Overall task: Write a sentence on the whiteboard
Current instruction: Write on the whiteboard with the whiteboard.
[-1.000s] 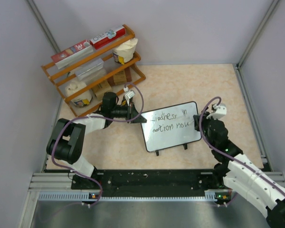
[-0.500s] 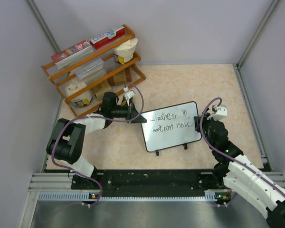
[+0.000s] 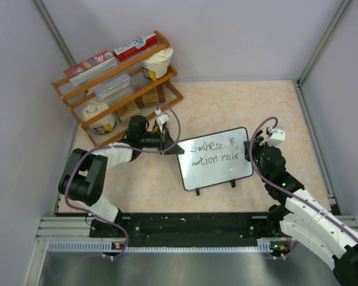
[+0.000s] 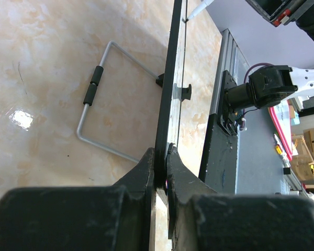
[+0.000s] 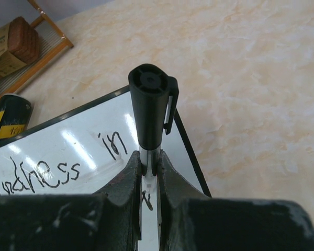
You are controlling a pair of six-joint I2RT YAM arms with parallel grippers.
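Next, my right gripper releases the marker on the table (image 3: 233, 189) by the foot under the last word on the whiteboard.
The whiteboard (image 3: 218, 174) stands tilted on its feet at mid-table. The sentence (image 3: 213, 151) reads roughly "kindness in" over "action now" in thin black letters. My left gripper (image 3: 173, 149) is shut on the board's left edge; in the left wrist view the board (image 4: 172, 78) runs edge-on from between my jaws (image 4: 162, 161). My right gripper (image 3: 251, 153) is shut on a black-capped marker (image 5: 149, 112) at the board's right edge, its tip down by the last word. The board (image 5: 42, 144) with "in" lies just behind the marker. The marker's pale tip (image 4: 198, 9) shows in the left wrist view.
A wooden rack (image 3: 116, 83) with boxes, cups and jars stands at the back left. The board's wire stand (image 4: 94, 104) lies on the table behind it. A black rail (image 3: 185, 229) runs along the near edge. Walls close in on both sides.
My right gripper with the marker has shifted slightly up and away. The last letter of "now" looks more finished. The left arm and board have not moved.
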